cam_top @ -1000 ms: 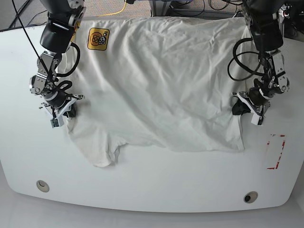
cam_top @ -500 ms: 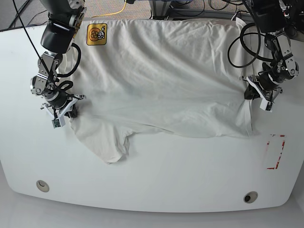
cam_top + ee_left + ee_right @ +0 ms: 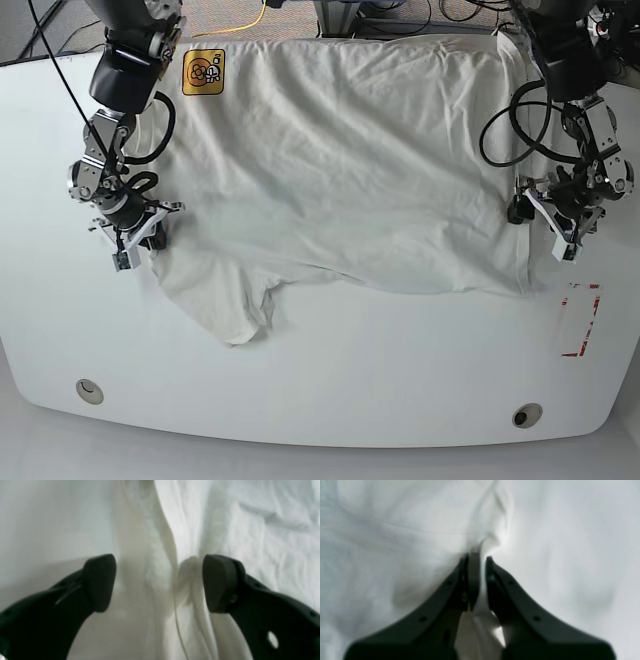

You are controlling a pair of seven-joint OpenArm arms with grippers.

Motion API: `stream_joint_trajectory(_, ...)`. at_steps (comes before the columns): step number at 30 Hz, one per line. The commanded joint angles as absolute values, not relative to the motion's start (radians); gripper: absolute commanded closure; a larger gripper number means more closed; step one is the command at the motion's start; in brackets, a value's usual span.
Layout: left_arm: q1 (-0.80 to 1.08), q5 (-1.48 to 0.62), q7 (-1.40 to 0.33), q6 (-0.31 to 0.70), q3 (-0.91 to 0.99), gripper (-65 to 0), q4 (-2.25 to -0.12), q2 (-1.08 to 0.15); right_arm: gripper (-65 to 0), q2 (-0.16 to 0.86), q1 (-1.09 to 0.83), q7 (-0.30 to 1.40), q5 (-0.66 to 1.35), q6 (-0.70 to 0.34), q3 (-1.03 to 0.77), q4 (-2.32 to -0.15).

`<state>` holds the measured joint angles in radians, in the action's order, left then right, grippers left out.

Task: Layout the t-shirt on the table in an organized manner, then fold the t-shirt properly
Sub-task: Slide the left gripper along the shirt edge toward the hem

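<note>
The robot's left gripper will close on the near corner of the white t-shirt [image 3: 514,284], the one closest to the red-outlined rectangle mark.
The white wrinkled t-shirt [image 3: 340,170] lies spread on the white table [image 3: 320,380], with its yellow-orange logo patch [image 3: 203,72] at the far left. My left gripper [image 3: 538,215] is at the shirt's right edge. In the left wrist view it [image 3: 158,582] is open, and a bunched fold of the shirt [image 3: 190,580] lies between its fingers. My right gripper [image 3: 135,235] is at the shirt's left edge. In the right wrist view it [image 3: 478,560] is shut on a pinch of shirt fabric [image 3: 492,542].
A red-outlined rectangle mark [image 3: 580,320] is on the table just below my left gripper. Two small round holes [image 3: 89,390] [image 3: 526,414] sit near the table's front edge. Cables and floor show behind the far edge.
My left gripper has opened and let go of the shirt's right edge, shifting slightly toward the front. The right edge now lies straighter. My right gripper has barely moved.
</note>
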<state>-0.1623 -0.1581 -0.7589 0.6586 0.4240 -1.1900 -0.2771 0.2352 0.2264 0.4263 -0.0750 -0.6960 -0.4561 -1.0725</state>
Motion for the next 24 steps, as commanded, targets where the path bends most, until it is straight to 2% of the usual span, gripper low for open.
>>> stream_joint_trajectory(1,-0.22,-0.145,-0.796,0.653,0.421,-51.9,-1.099,-0.285,-0.2,0.242,0.236,0.455,-0.099,-0.698,-0.453,-1.078)
stream_joint_trajectory(14,-0.435,-0.143,-0.642,0.654,0.42,-51.9,-0.731,-0.286,-0.2,0.242,0.246,0.455,-0.094,-0.698,-0.453,-1.078)
stream_joint_trajectory(24,-0.542,-0.143,-0.573,0.653,0.418,-51.9,-0.591,-0.286,-0.2,0.242,0.249,0.455,-0.096,-0.698,-0.453,-1.078)
